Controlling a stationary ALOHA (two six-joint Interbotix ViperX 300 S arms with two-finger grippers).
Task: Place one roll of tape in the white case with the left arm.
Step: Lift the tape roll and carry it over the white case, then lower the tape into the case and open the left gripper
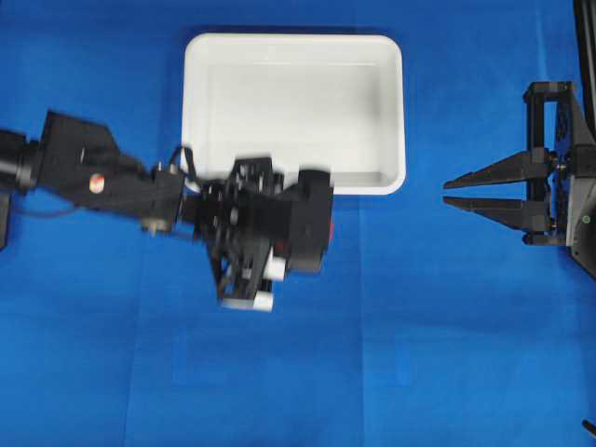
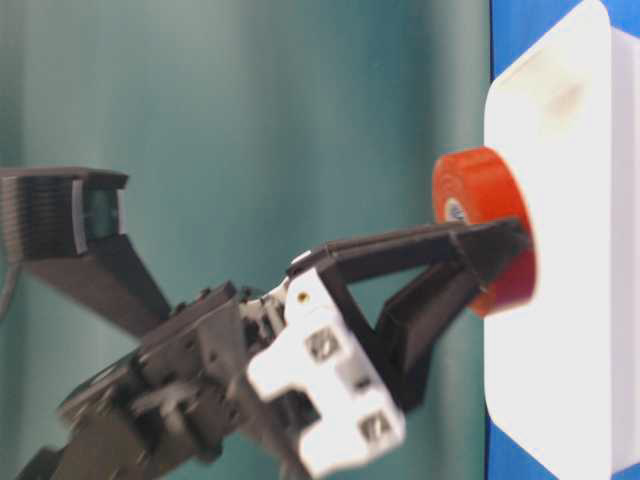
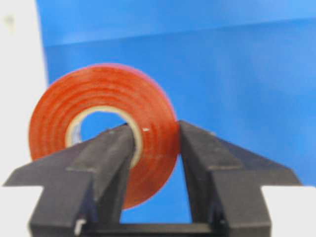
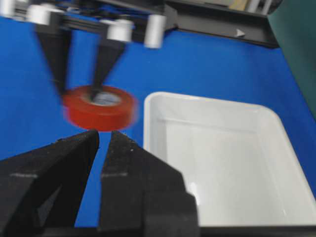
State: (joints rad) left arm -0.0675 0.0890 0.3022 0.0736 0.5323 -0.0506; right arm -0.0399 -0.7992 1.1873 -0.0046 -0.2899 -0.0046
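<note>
I will release the orange-red roll of tape, now held flat over the blue cloth, from my left gripper near the middle of the white case's bottom [image 1: 299,130], a little toward the front rim.
My left gripper [image 1: 326,226] is shut on the orange-red roll of tape [image 3: 103,91]. One finger goes through the roll's hole and the other presses on its outer side. The roll is held flat over the blue cloth, just outside the front rim of the white case [image 1: 296,112]. In the overhead view the roll is almost hidden under the gripper, with only a red sliver showing [image 1: 332,230]. It shows clearly in the table-level view [image 2: 485,225] and the right wrist view [image 4: 98,108]. My right gripper [image 1: 447,193] is empty at the right, its jaws a narrow gap apart.
The white case [image 4: 217,148] holds nothing that I can see. Blue cloth [image 1: 372,354] covers the table around it. The right arm's base [image 1: 568,168] stands at the right edge.
</note>
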